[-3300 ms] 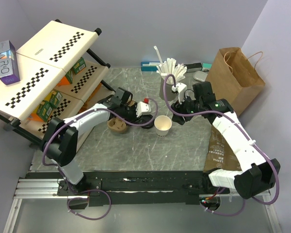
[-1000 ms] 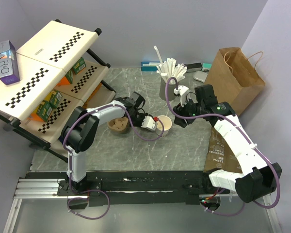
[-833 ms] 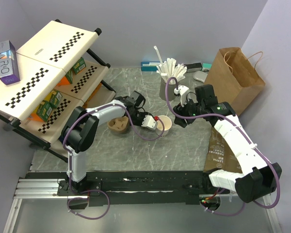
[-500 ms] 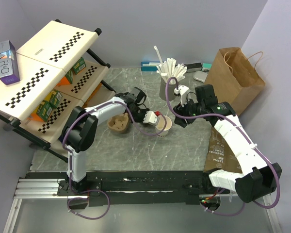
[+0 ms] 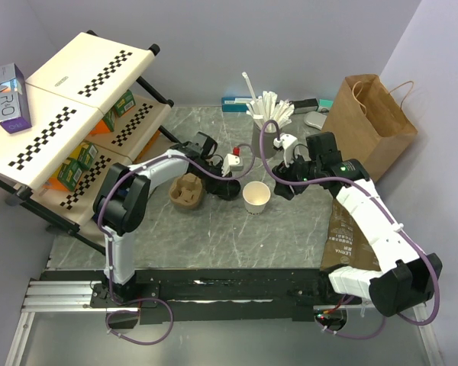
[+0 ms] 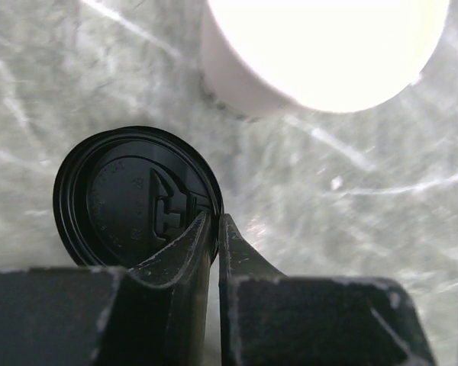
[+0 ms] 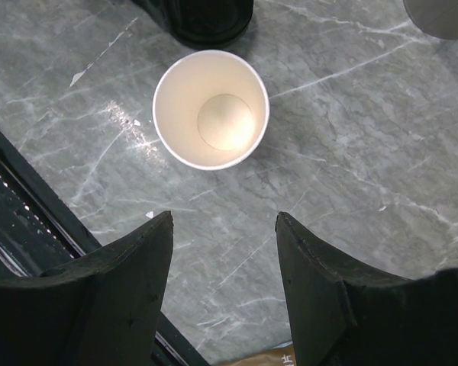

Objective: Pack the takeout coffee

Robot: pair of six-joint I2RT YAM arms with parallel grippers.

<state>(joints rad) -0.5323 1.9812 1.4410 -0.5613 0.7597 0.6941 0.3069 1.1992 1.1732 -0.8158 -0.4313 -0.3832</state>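
Note:
I will set the stack down and take just the top lid [image 6: 126, 200], because the black lid in my left gripper has another lid nested under it.
The white paper cup [image 5: 257, 197] stands upright and open on the marble table, tan inside; it also shows in the right wrist view [image 7: 211, 108] and at the top of the left wrist view [image 6: 320, 46]. My left gripper [image 5: 227, 181] is shut on the rim of the black lid [image 6: 133, 198]. It holds the lid flat and low, just left of the cup and apart from it [image 5: 226, 188]. My right gripper [image 7: 223, 229] is open and empty, hovering just right of the cup [image 5: 281, 186].
The brown pulp cup carrier [image 5: 187, 191] sits left of the lid. The dark grey cup of white sticks [image 5: 266, 136] stands behind the cup. A brown paper bag [image 5: 370, 122] stands at the back right. A checkered shelf rack [image 5: 76, 114] fills the left.
My left gripper was part open above the lid, left of the cup. It has come down, and the lid is now beside the cup. The right arm has stayed still.

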